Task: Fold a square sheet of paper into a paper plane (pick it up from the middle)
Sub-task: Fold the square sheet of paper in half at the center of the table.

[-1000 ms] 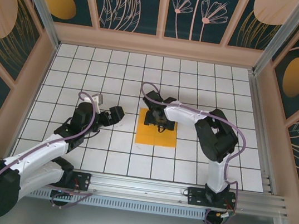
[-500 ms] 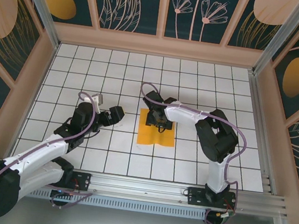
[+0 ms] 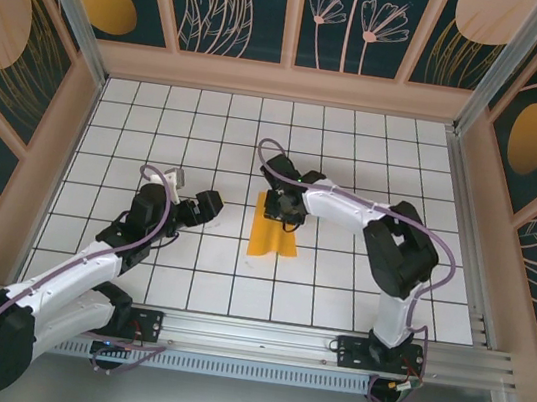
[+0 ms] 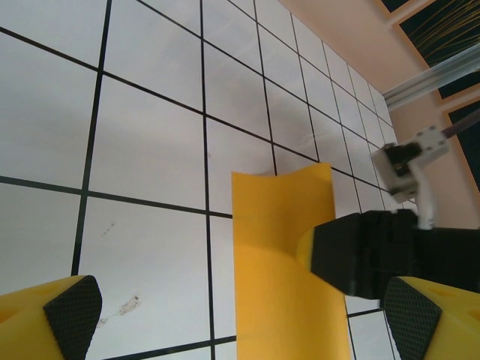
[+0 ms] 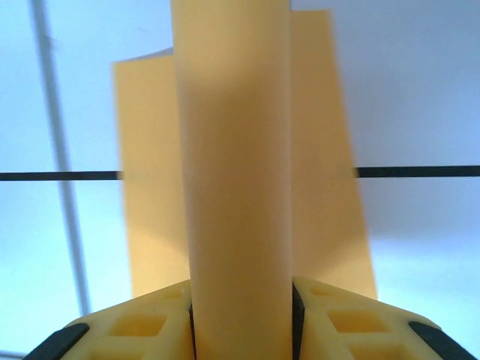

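The sheet's flaps lie spread on both sides of its raised fold, so my right gripper should keep hold of the fold (image 3: 276, 243) and lean it over to the side next.
The square sheet of paper (image 3: 275, 234), plain orange-yellow, lies on the white grid table just right of centre. Its middle is pushed up into a rounded ridge (image 5: 238, 172), while the flaps on both sides rest flat. My right gripper (image 3: 285, 210) comes down on the sheet's far half, and its yellow fingers (image 5: 142, 330) press the ridge from both sides, so it is shut on the paper. In the left wrist view the sheet (image 4: 281, 285) bows up toward the right gripper's black body (image 4: 360, 251). My left gripper (image 3: 209, 205) hovers open about one tile left of the sheet, holding nothing.
Pale wooden walls with dark leafy wallpaper (image 3: 243, 0) close in the table on three sides. An aluminium rail (image 3: 278, 339) runs along the near edge by the arm bases. Bare white tiles (image 3: 210, 121) surround the sheet.
The right gripper has closed on the sheet's middle. The paper has gone from a flat square to a narrower, humped shape and shifted slightly left. The left arm has not moved.
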`<act>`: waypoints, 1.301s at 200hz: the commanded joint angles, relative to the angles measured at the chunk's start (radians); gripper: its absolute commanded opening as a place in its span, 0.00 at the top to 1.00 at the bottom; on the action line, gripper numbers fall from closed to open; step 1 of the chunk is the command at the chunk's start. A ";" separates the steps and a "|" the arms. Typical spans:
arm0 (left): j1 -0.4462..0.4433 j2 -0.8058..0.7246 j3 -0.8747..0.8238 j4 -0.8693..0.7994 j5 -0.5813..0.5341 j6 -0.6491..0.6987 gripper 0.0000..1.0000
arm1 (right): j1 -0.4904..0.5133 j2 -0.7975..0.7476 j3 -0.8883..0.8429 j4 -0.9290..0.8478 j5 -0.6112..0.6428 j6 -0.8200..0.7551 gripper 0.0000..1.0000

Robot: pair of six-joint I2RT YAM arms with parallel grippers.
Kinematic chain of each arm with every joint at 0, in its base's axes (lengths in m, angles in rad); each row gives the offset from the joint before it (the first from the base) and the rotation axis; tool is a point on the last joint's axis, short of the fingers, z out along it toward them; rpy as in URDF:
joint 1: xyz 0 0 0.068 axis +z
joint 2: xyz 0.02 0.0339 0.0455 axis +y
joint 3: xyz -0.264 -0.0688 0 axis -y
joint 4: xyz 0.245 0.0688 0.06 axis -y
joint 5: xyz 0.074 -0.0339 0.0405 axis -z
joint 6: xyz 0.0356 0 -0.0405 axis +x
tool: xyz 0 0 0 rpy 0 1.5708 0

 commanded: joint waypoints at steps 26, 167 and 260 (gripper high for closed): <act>0.004 -0.023 0.042 -0.022 0.002 0.014 0.01 | -0.081 -0.193 -0.133 0.301 -0.320 0.061 0.65; 0.004 0.082 0.052 0.111 0.153 -0.104 0.01 | -0.226 -0.105 -0.388 0.643 -0.624 0.075 0.64; -0.066 0.414 0.188 0.234 0.251 -0.150 0.15 | -0.300 -0.160 -0.462 0.588 -0.602 -0.003 0.45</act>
